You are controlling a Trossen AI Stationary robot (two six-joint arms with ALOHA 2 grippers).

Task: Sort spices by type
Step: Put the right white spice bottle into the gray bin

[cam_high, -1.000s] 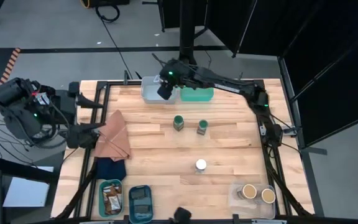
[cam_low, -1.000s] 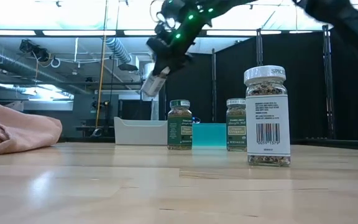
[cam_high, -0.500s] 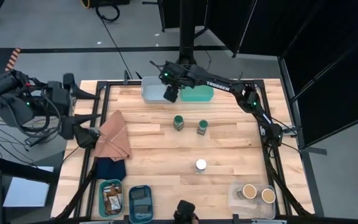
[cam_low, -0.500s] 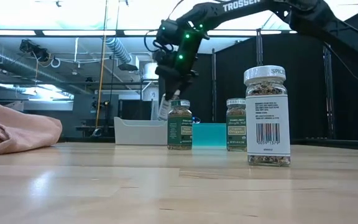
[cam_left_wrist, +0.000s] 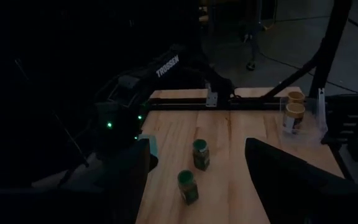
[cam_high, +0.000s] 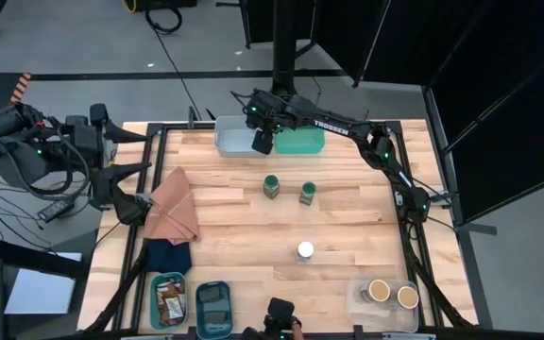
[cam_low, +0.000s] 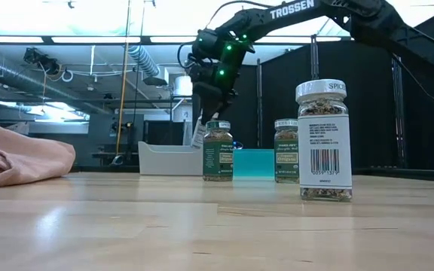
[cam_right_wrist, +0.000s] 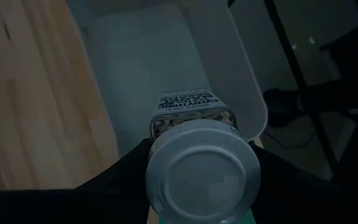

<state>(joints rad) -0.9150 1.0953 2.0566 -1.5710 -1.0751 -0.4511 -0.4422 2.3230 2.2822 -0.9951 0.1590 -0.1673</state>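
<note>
The white-lidded spice jar will go down inside the white bin, at the end (cam_high: 259, 143) (cam_right_wrist: 178, 132) beside the teal bin, from my right gripper.
My right gripper (cam_high: 261, 142) reaches over the white bin (cam_high: 230, 138) at the table's far edge, shut on a white-lidded spice jar (cam_right_wrist: 191, 118). A teal bin (cam_high: 302, 144) stands beside it. Two green-lidded jars (cam_high: 271, 185) (cam_high: 307, 192) and a white-lidded jar (cam_high: 305, 250) stand upright on the wood. Two tan-topped jars (cam_high: 392, 294) stand in a clear bin at the near right. My left gripper (cam_high: 126, 157) hovers open beyond the table's left edge, with nothing between its fingers. My right gripper pinches the jar between its two fingers at its lid end (cam_right_wrist: 202, 171), one finger on each side. The fingers slant down from above. The jar hangs tilted below them, base (cam_low: 199, 137) down toward the white bin, clear of the table.
A brown cloth (cam_high: 172, 204) and a dark blue cloth (cam_high: 168, 255) lie at the table's left side. Two small teal trays (cam_high: 168, 297) (cam_high: 213, 308) with packets and dark boxes sit at the near left. Bare wood lies between the jars and the near edge.
My right gripper has come down toward the white bin and tipped more steeply downward, carrying the jar from well above the bin to about the height of its rim. My left arm has shifted a little beside the table's left edge.
</note>
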